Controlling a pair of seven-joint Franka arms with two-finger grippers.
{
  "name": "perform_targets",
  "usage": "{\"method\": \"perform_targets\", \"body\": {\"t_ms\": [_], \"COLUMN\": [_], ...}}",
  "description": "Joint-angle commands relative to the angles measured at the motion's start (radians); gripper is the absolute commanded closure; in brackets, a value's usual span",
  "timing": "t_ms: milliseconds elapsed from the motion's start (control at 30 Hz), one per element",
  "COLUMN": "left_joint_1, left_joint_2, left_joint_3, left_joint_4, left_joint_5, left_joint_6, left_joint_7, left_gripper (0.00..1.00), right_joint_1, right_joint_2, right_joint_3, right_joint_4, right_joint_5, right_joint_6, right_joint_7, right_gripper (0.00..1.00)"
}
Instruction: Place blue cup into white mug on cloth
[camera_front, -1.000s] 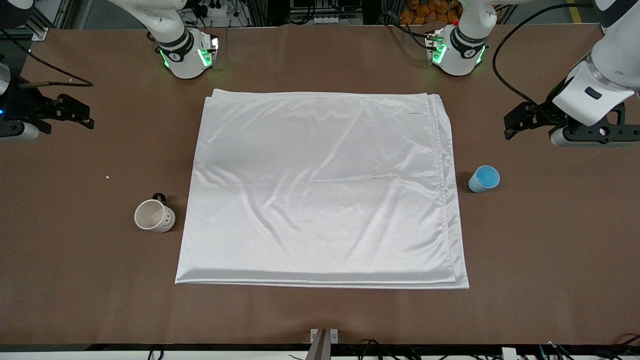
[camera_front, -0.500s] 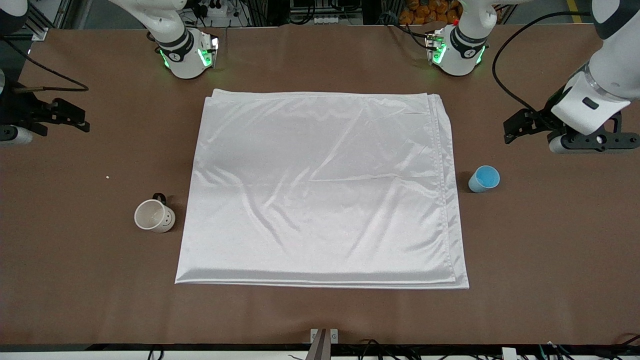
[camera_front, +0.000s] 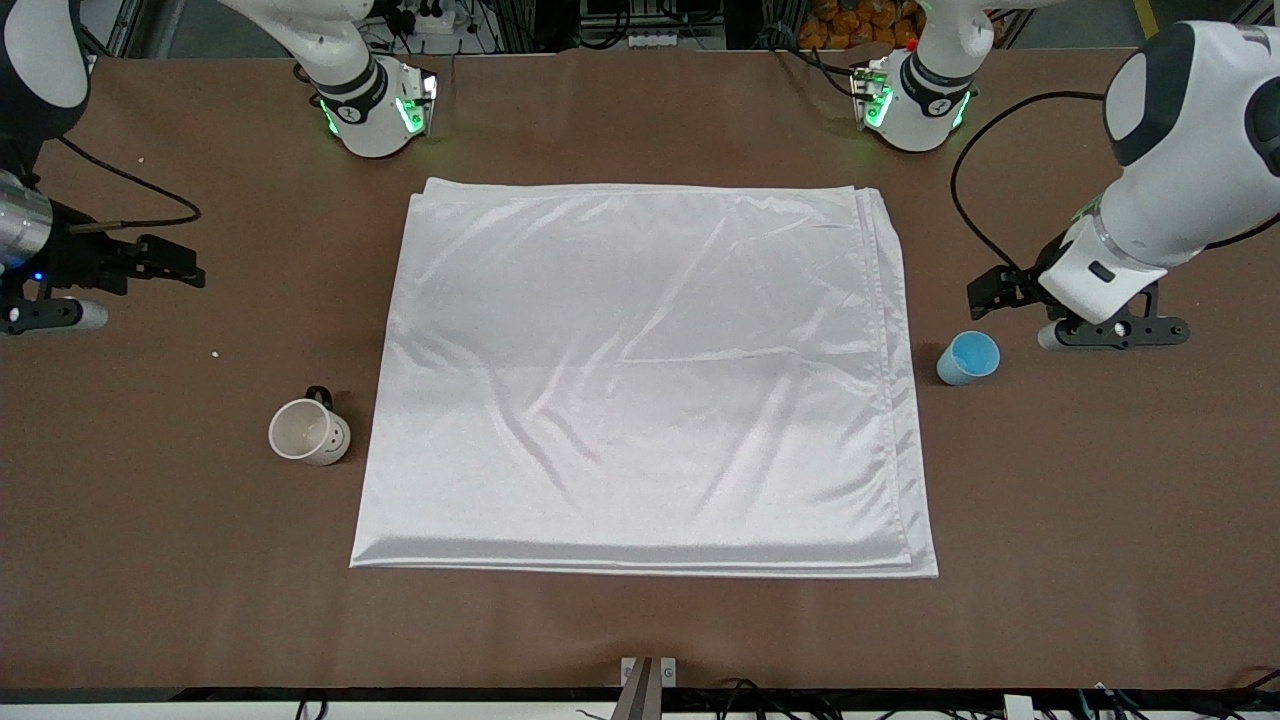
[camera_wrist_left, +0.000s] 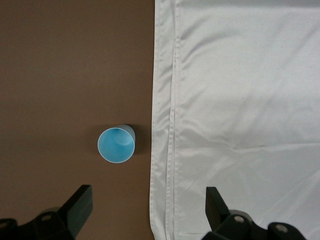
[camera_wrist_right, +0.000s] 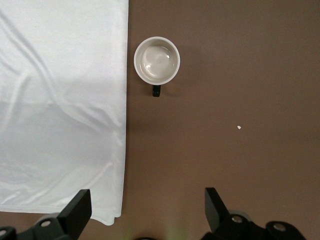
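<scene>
The blue cup is my left gripper's next target. It should go there and close on the cup's rim (camera_front: 957, 347) (camera_wrist_left: 134, 146), on the side that is nearest the white cloth.
The light-blue cup (camera_front: 968, 358) stands upright on the brown table beside the cloth's edge, at the left arm's end; the left wrist view shows the blue cup (camera_wrist_left: 116, 145) from above. The white mug (camera_front: 309, 432) with its dark handle stands on the table beside the cloth at the right arm's end, and the mug (camera_wrist_right: 157, 59) looks empty. The large white cloth (camera_front: 640, 380) lies flat between them, bare. My left gripper (camera_front: 1112, 335) hangs open in the air by the cup, and nothing sits within the left gripper (camera_wrist_left: 148, 210). My right gripper (camera_front: 55, 315) hangs open and empty (camera_wrist_right: 145, 210).
Both arm bases (camera_front: 375, 110) (camera_front: 915, 105) stand along the table edge farthest from the front camera. A tiny white crumb (camera_front: 214, 354) lies on the table near the mug. A metal bracket (camera_front: 648, 672) sits at the nearest table edge.
The left arm has moved down, its gripper still high above the table. The right gripper has shifted a little toward the mug. Cup, mug and cloth have not moved.
</scene>
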Motion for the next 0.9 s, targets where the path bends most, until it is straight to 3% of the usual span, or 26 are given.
{"method": "perform_targets", "body": {"t_ms": [0,267,467,867], "left_joint_1": [0.012,0.012,0.014,0.025], "left_joint_2": [-0.022,-0.02,0.01,0.037], "left_joint_3": [-0.004,-0.003,-0.003,-0.003], "left_joint_4": [-0.076,-0.222,-0.269,-0.349], "left_joint_5": [-0.014,-0.014,-0.014,-0.012], "left_joint_6": [0.058,0.196,0.276,0.368], "left_joint_7": [0.002,0.002,0.002,0.002], "left_gripper": [0.0,0.0,0.0,0.0], "right_joint_1": [-0.011,-0.009,0.009,0.015], "right_joint_2": [-0.026,-0.025,-0.014,0.098], "right_joint_3": [0.009,0.011,0.014,0.012], "right_joint_4": [-0.067,-0.226,-0.369,-0.388], "right_joint_5": [0.001,0.002,0.001,-0.002], "right_joint_6": [0.042,0.233,0.445,0.577], "right_joint_7": [-0.013,-0.013,-0.013,-0.014], "right_gripper": [0.0,0.0,0.0,0.0]}}
